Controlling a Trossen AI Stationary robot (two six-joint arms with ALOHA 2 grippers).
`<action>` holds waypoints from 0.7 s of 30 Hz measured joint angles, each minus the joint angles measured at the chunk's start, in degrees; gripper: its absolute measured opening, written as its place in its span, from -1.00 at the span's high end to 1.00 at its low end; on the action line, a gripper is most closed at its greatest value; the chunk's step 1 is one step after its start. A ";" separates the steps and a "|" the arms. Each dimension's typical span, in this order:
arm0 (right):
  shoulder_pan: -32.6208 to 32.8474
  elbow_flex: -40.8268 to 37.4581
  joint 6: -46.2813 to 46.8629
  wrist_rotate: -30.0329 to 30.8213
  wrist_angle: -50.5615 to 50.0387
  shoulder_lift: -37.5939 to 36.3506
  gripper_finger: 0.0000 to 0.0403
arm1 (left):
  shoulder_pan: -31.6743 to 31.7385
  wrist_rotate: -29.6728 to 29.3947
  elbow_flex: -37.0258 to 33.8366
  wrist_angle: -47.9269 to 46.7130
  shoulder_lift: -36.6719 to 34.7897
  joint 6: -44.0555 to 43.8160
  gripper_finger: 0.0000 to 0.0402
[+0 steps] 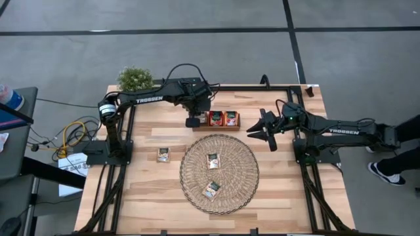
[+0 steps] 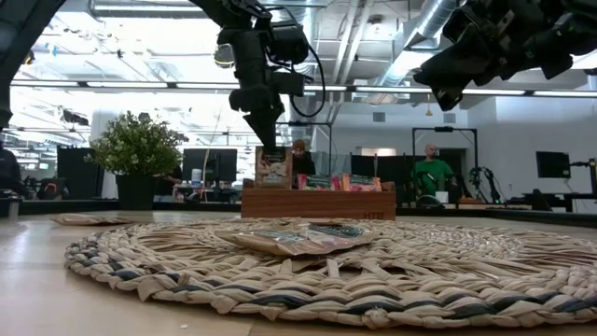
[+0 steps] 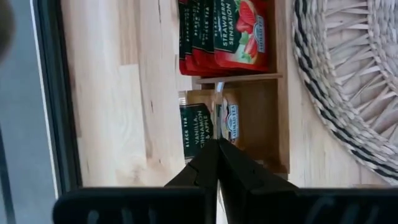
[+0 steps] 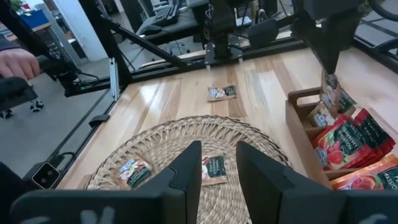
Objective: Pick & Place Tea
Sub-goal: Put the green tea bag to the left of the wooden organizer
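Observation:
My left gripper is to let go of the pale sachet in the tray compartment (image 1: 201,119) (image 3: 222,124) nearest the potted plant, against the other pale sachet.
My left gripper (image 1: 193,121) is over the left compartment of the small wooden tray (image 1: 216,128), shut on a pale tea sachet (image 2: 271,166). The other two compartments hold red-orange sachets (image 3: 236,31) standing on edge. Two more sachets (image 1: 213,160) (image 1: 211,190) lie flat on the round wicker mat (image 1: 236,174), and one (image 1: 163,155) lies on the table left of the mat. My right gripper (image 1: 261,129) hangs open in the air, right of the tray. My left gripper pinches the pale sachet by its top edge (image 4: 328,78) between the two fingers, coming from above and pointing down. The sachet hangs upright below the fingertips (image 2: 263,131), and its lower end (image 2: 271,179) reaches into the tray's left compartment.
Another pale sachet (image 3: 196,127) leans inside the left compartment. A potted plant (image 1: 134,78) stands at the far left corner of the table. Black frame rails (image 1: 125,170) run along both sides. A person's hand (image 4: 18,62) shows beyond the table's front edge.

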 joint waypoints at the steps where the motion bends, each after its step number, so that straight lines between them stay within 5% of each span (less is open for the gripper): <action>1: 0.00 0.00 0.00 0.00 0.00 0.00 0.54 | 0.00 0.00 0.00 0.00 0.00 -0.19 1.00; 21: 0.04 0.00 0.54 0.02 1.77 0.00 0.54 | 0.04 3.52 -0.09 0.80 2.40 -4.13 1.00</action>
